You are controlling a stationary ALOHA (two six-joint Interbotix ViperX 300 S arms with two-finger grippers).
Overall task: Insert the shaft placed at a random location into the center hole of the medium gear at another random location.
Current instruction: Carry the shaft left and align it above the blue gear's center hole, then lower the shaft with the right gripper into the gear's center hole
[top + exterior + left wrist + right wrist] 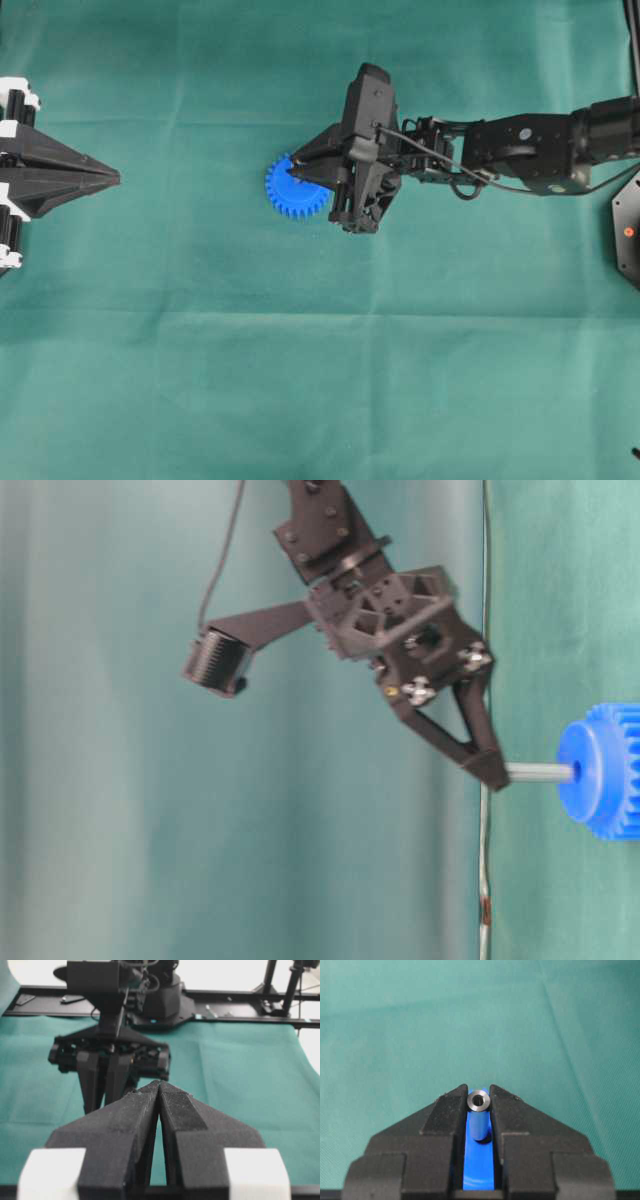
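My right gripper needs to let go of the silvery shaft, upright in the center hole amid the blue medium gear's toothed rim [297,183] [484,1138]. The shaft now stands on end over that hole.
The blue medium gear [290,192] lies flat on the green cloth near the middle. My right gripper [296,172] hangs over it, shut on the silvery shaft [479,1101], which stands on end between the fingertips. In the table-level view the shaft [538,772] runs from the right gripper [492,770] to the middle of the gear's hub [578,772]. Its lower end is at the center hole, which shows dark beside it. The gear's blue face [479,1170] shows between the jaws. My left gripper [115,178] rests shut and empty at the far left, its tips [159,1082] pressed together.
Green cloth [320,380] covers the table. A black mount [628,230] sits at the right edge. In the left wrist view a black frame rail [240,1019] runs along the far side, and the right arm [110,1060] stands directly ahead.
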